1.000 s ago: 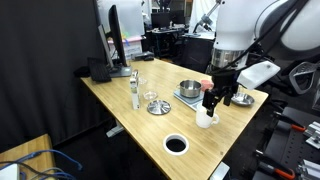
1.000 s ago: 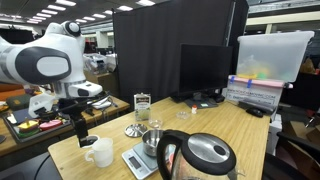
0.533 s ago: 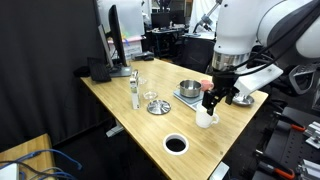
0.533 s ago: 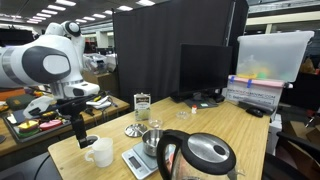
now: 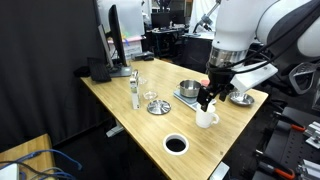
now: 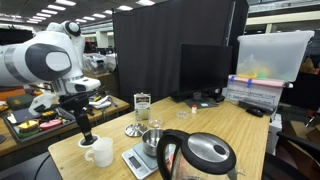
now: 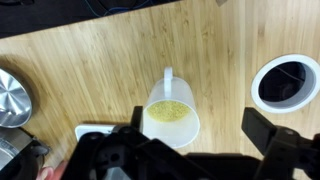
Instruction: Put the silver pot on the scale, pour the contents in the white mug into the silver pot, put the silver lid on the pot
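I close my gripper next on the handle of the white mug (image 5: 216, 120) (image 7: 168, 78), so that I can lift the mug and pour it into the silver pot.
The white mug (image 7: 170, 121) stands upright on the wooden table with yellow grains inside and its handle pointing toward me. My gripper (image 7: 199, 133) is open just above it, and the mug sits between the fingers, nearer the left one. In both exterior views the gripper (image 5: 207, 101) (image 6: 86, 134) hangs right over the mug (image 5: 206, 119) (image 6: 99, 152). The silver pot (image 5: 188, 89) (image 6: 152, 143) rests on the scale (image 5: 186, 99) (image 6: 139, 161). The silver lid (image 5: 158, 107) (image 6: 134, 130) with its knob lies on the table beside a glass.
A white-rimmed black hole (image 5: 176, 144) (image 7: 286, 83) lies near the table's front edge. A flat silver dish (image 5: 241, 98) sits behind the gripper. A steel-and-black kettle (image 6: 200, 156), a glass (image 6: 155, 129), a bottle (image 5: 135, 90) and monitors also stand here.
My gripper has shifted sideways from beside the mug to directly over it and risen slightly. It stays open. Mug, pot and lid have not moved.
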`<move>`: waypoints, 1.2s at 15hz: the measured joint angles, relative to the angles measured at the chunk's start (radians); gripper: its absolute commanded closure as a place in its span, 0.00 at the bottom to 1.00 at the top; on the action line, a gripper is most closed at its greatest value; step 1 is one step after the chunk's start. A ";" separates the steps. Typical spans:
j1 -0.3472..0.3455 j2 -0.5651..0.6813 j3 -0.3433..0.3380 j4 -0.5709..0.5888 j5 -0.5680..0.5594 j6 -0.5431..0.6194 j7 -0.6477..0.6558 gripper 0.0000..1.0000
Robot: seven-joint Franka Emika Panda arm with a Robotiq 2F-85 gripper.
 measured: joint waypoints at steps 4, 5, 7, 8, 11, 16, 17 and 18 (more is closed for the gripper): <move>0.002 0.022 0.000 -0.001 -0.056 0.048 0.023 0.00; 0.004 0.035 0.000 -0.001 -0.062 0.059 0.024 0.00; 0.005 0.057 0.001 -0.001 -0.085 0.084 0.032 0.00; 0.004 0.064 0.000 -0.001 -0.109 0.093 0.049 0.00; 0.001 0.081 -0.013 -0.001 -0.186 0.114 0.112 0.00; -0.015 0.084 -0.056 -0.001 -0.334 0.133 0.241 0.00; -0.018 0.087 -0.063 -0.001 -0.360 0.138 0.266 0.00; -0.020 0.093 -0.069 -0.002 -0.387 0.145 0.294 0.00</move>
